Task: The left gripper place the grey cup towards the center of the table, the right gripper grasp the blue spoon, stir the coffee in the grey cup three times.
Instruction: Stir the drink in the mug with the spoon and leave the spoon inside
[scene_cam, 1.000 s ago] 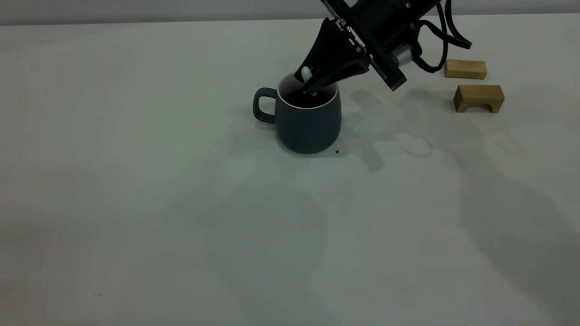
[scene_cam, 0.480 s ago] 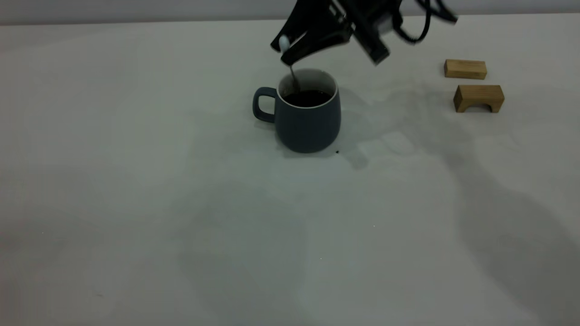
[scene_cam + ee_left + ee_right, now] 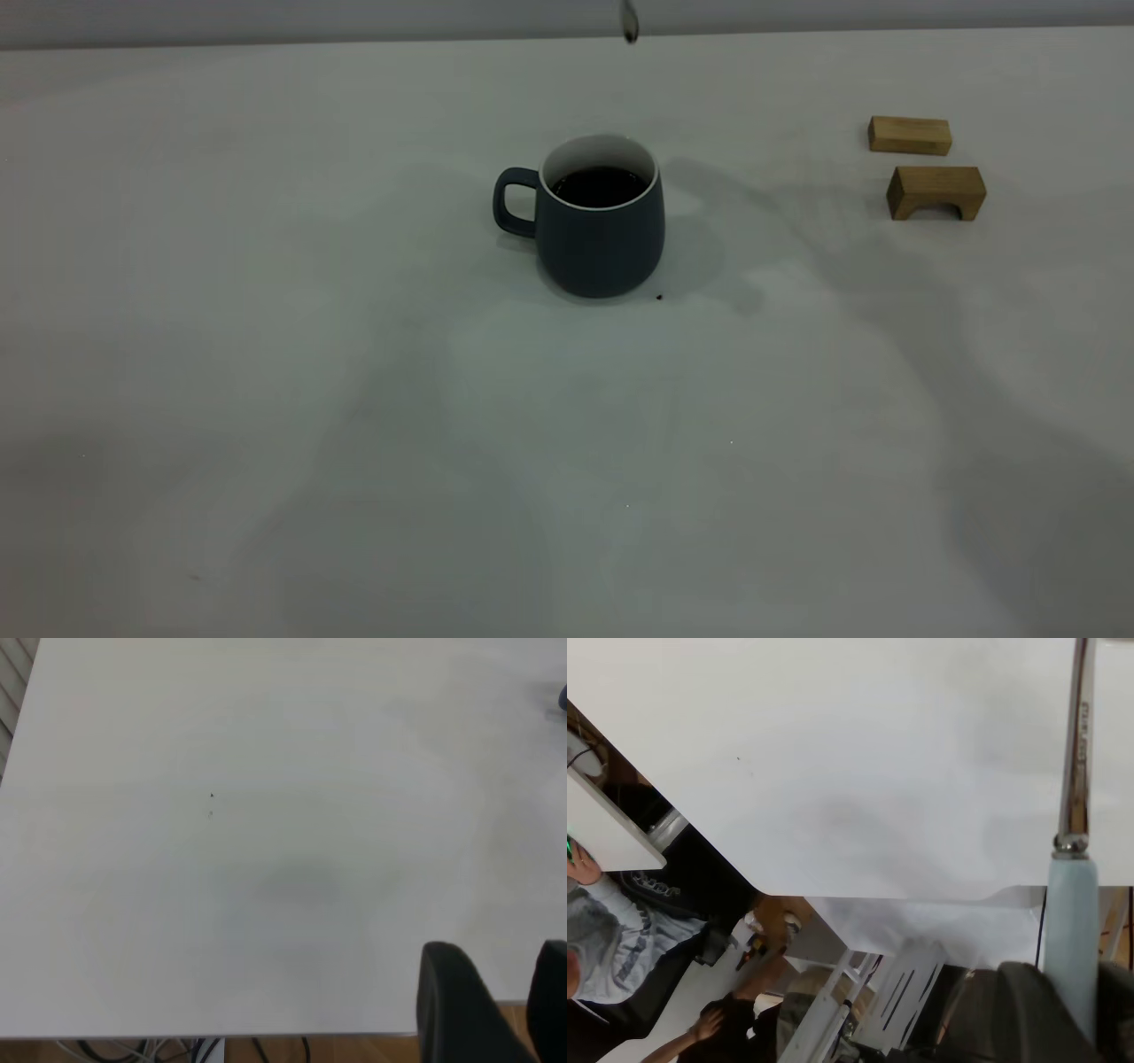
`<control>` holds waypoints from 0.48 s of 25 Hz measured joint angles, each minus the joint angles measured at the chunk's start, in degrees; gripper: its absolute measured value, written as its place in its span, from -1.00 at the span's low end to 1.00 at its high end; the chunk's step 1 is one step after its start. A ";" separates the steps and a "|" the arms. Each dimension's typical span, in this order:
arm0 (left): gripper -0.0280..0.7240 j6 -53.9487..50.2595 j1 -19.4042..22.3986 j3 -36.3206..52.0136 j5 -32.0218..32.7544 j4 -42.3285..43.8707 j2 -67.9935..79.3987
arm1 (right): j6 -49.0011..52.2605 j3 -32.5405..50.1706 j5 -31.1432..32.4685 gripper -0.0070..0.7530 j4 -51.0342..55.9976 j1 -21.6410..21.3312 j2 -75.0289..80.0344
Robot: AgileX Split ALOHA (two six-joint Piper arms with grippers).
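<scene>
The blue spoon, now held high above the cup, will be let go by my right gripper in the grey cup's coffee [image 3: 617, 191], away from the cup's handle.
The grey cup [image 3: 602, 232] stands upright near the table's [image 3: 354, 372] middle, its handle pointing left, with dark coffee [image 3: 600, 186] inside. Only the bowl tip of the blue spoon [image 3: 629, 27] shows at the top edge of the exterior view, high above the cup and clear of it. In the right wrist view the right gripper [image 3: 1074, 1014] is shut on the spoon's pale blue handle [image 3: 1072, 930], and the metal neck reaches out over the table. The left gripper [image 3: 496, 961] hangs all but shut over the table's edge, holding nothing. Neither gripper shows in the exterior view.
Two tan wooden blocks lie at the right, a flat one [image 3: 910, 135] and an arched one [image 3: 936, 191]. The right wrist view shows a person in a grey sleeve [image 3: 607, 939] beyond the table's edge. A tiny dark speck [image 3: 659, 298] sits by the cup's base.
The right gripper lifted the spoon out of the coffee and rose out of the exterior view's top, so only the spoon's tip remains visible. The cup has not moved.
</scene>
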 joint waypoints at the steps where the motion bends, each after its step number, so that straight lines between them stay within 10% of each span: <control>1: -0.19 0.00 0.00 0.00 0.00 0.00 0.00 | 0.06 0.00 0.02 -0.63 -0.07 0.13 -0.05; 12: -0.19 0.00 0.00 0.00 0.00 0.00 0.00 | 2.00 3.43 -0.06 -0.63 0.80 2.83 4.11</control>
